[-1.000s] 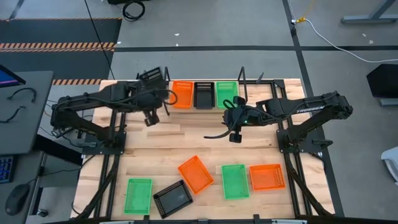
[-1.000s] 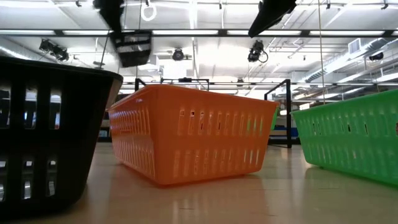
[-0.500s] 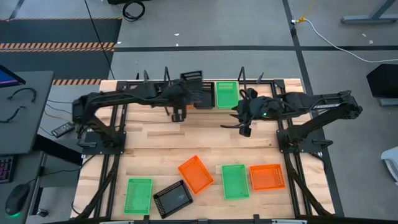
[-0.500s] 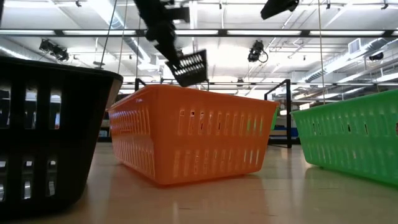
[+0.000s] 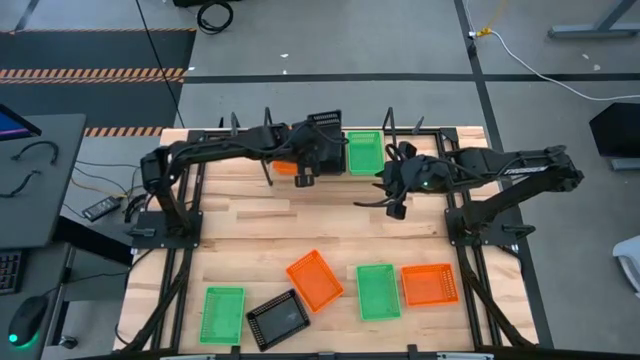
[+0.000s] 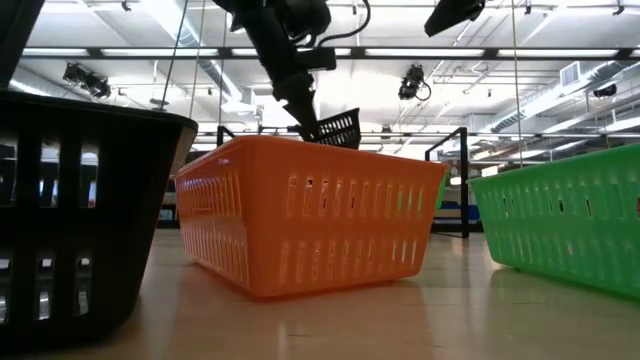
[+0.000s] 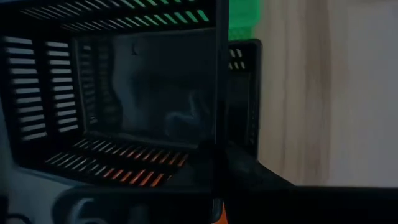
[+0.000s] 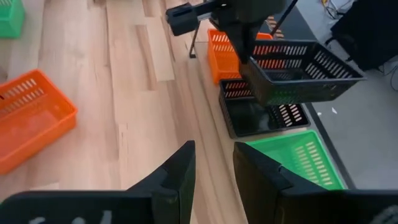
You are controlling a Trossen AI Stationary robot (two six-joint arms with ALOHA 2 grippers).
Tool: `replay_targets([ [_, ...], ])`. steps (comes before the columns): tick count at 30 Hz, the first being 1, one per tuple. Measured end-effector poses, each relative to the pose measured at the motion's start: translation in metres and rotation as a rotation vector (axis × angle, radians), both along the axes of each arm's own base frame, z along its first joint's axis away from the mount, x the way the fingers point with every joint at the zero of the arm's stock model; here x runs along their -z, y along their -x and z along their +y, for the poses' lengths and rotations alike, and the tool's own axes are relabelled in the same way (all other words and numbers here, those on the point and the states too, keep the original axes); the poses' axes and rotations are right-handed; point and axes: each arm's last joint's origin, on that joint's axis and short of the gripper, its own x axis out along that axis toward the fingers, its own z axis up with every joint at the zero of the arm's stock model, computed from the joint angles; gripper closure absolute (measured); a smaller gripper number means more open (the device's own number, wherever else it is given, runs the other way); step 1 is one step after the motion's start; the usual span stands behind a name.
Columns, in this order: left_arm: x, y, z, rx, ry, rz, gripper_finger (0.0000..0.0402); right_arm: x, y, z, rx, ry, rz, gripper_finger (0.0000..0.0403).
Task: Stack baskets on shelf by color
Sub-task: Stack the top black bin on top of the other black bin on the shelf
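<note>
The black basket will go down into the other black basket (image 5: 327, 152) between the orange and green baskets, where I should set it with my left gripper.
My left gripper (image 8: 245, 57) is shut on a black basket (image 8: 298, 71) and holds it just above another black basket (image 8: 258, 115) standing on the shelf (image 5: 425, 140). An orange basket (image 8: 225, 53) and a green one (image 8: 298, 162) flank that one on the board. In the high view the carried basket (image 5: 322, 135) is over the shelf's middle. In the low view it (image 6: 335, 128) shows tilted behind a near orange basket (image 6: 310, 215). My right gripper (image 8: 214, 168) is open and hovers empty over the table, near the shelf's right part (image 5: 395, 200). My left gripper holds the black basket by one short end wall (image 8: 255, 67), at its rim, coming down at it from above on a slant. The basket is lifted clear and tilted, hanging beside and below the fingers. Whether one finger is inside the wall does not show.
Several baskets lie near the table's near edge: a green one (image 5: 222, 312), a black one (image 5: 277, 318), an orange one (image 5: 315, 279), a green one (image 5: 377, 290) and an orange one (image 5: 429, 284). Upright black rods (image 5: 388, 122) stand around the shelf. Bare board lies mid-table.
My left arm has carried the black basket from the table's left toward the right along the far edge, lowering and tipping it until it hangs over the shelf's black basket. My right gripper shifted a little toward the right and far edge, then kept still.
</note>
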Motion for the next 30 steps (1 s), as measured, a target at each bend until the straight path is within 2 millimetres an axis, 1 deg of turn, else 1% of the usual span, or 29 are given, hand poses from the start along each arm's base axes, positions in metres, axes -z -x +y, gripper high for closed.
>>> replay_targets([
  [8, -0.006, -0.006, 0.002, -0.002, 0.071, -0.032, 0.039, 0.001, -0.002, -0.004, 0.021, 0.045, 0.01, 0.0289],
  [14, 0.01, -0.023, 0.007, -0.005, 0.102, 0.039, 0.039, 0.001, -0.002, -0.007, 0.03, 0.05, 0.013, 0.0289],
  [18, 0.011, -0.03, 0.011, -0.025, 0.091, 0.061, 0.039, 0.001, -0.002, -0.007, 0.031, 0.05, 0.016, 0.0289],
  [27, 0.014, -0.025, 0.009, -0.044, 0.116, 0.114, 0.039, 0.001, -0.001, -0.007, 0.03, 0.051, 0.024, 0.0289],
  [30, 0.019, -0.028, 0.008, -0.04, 0.118, 0.119, 0.039, 0.001, -0.001, -0.007, 0.03, 0.051, 0.024, 0.0289],
])
